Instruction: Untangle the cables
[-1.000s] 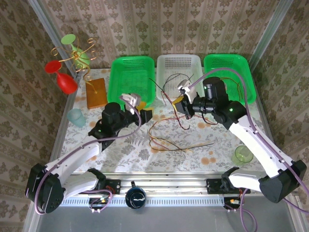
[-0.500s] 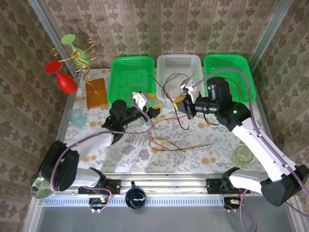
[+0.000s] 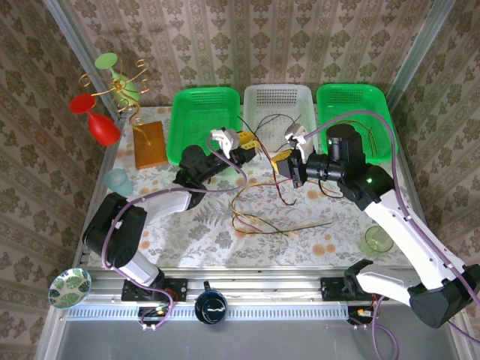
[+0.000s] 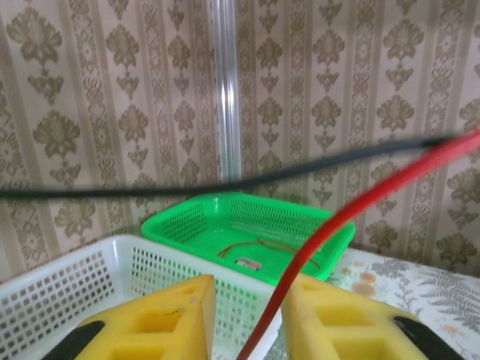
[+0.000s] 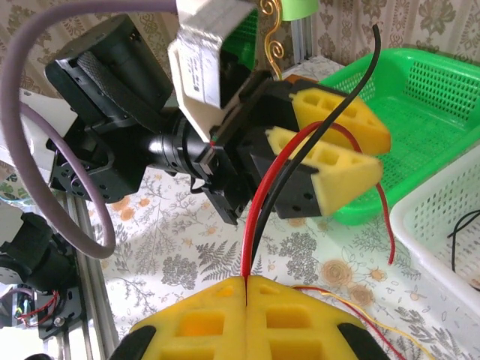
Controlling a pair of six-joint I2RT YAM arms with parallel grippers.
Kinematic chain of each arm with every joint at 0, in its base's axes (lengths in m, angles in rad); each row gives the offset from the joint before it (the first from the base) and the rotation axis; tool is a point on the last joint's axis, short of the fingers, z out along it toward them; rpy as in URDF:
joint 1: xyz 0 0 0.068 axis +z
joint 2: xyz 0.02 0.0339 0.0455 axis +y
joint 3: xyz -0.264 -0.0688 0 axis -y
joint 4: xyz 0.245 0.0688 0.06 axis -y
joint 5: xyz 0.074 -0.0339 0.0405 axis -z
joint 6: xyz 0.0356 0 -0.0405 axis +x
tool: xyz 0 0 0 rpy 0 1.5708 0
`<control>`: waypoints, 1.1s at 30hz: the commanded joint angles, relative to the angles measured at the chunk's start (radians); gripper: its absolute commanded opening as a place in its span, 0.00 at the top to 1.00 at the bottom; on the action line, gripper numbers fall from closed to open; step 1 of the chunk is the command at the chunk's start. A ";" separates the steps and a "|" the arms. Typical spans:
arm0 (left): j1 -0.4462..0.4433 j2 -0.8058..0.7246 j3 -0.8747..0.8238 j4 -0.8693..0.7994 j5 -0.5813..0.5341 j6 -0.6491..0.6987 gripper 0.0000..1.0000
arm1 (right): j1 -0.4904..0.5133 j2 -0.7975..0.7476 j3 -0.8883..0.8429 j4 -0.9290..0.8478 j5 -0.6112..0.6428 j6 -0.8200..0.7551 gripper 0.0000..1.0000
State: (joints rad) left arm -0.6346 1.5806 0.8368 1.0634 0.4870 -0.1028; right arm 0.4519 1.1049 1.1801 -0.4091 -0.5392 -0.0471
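I need to open my right gripper, as it pinches both the red and black cables, and grab just the black cable's end (image 5: 376,37) while my left gripper holds the red cable.
Thin red, black and yellow-olive cables (image 3: 262,217) lie in loose loops on the floral table in front of the baskets; more black cable (image 3: 266,120) trails into the white basket (image 3: 277,91). My right gripper (image 3: 286,165) is shut on a red cable (image 5: 259,217) and a black cable (image 5: 300,172) that rise together from its closed pads (image 5: 247,283). My left gripper (image 3: 244,142) faces it closely and is open. The red cable (image 4: 330,225) passes between its yellow fingers (image 4: 165,315) without being pinched, and a black cable (image 4: 187,187) crosses in front of it. In the right wrist view both strands run up past the left gripper (image 5: 375,157).
A green basket (image 3: 180,101) stands back left. Another green basket (image 3: 352,90) at back right holds a thin red wire. A wooden block with a wire stand (image 3: 148,144), a blue cup (image 3: 118,182), a green glass (image 3: 375,241) and a patterned bowl (image 3: 69,287) ring the work area.
My left gripper has swung right and farther back, close up to the right gripper, and now has the red cable between its fingers. The right gripper drifted slightly right, still holding the cables.
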 commanded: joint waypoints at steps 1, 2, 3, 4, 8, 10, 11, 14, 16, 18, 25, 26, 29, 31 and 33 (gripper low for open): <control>-0.006 0.021 0.040 0.084 0.047 -0.036 0.72 | -0.005 -0.012 -0.016 0.042 -0.018 0.024 1.00; -0.008 0.023 0.041 0.084 0.046 -0.035 0.72 | -0.005 -0.010 -0.017 0.045 -0.021 0.025 1.00; -0.011 0.025 0.041 0.087 0.045 -0.037 0.76 | -0.005 -0.007 -0.016 0.047 -0.021 0.027 1.00; -0.011 0.025 0.039 0.087 0.044 -0.038 0.82 | -0.005 -0.005 -0.015 0.049 -0.020 0.027 1.00; -0.011 0.001 0.016 0.082 -0.008 -0.033 1.00 | -0.011 -0.002 -0.016 0.043 -0.013 0.027 1.00; -0.011 -0.024 0.005 0.060 -0.026 -0.002 1.00 | -0.015 0.003 -0.020 0.028 -0.010 0.030 1.00; -0.011 -0.037 0.003 0.041 -0.029 0.009 1.00 | -0.016 0.004 -0.025 0.024 -0.010 0.031 0.95; -0.008 -0.083 0.011 -0.046 -0.015 0.065 1.00 | -0.017 0.004 -0.040 0.017 0.025 0.047 0.66; -0.008 -0.112 0.017 -0.115 0.000 0.096 1.00 | -0.017 0.005 -0.029 0.001 0.049 0.051 0.46; -0.009 -0.132 0.021 -0.163 0.008 0.120 1.00 | -0.019 0.003 -0.017 0.002 0.063 0.059 0.41; -0.009 -0.155 0.018 -0.193 0.044 0.122 1.00 | -0.058 0.066 0.080 0.011 0.079 0.250 0.36; -0.010 -0.155 0.017 -0.192 0.047 0.118 1.00 | -0.063 0.084 0.101 0.012 0.070 0.300 0.36; -0.016 -0.157 0.015 -0.192 0.049 0.115 1.00 | -0.068 0.141 0.157 0.021 0.032 0.404 0.36; -0.020 -0.157 0.014 -0.192 0.046 0.117 1.00 | -0.068 0.171 0.183 0.048 0.004 0.487 0.35; -0.025 -0.155 0.014 -0.192 0.040 0.118 1.00 | -0.061 0.200 0.196 0.089 0.004 0.558 0.32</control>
State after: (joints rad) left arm -0.6487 1.4452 0.8463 0.8581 0.5098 -0.0025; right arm 0.3851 1.2709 1.3373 -0.3721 -0.4969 0.3424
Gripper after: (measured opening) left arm 0.049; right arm 0.668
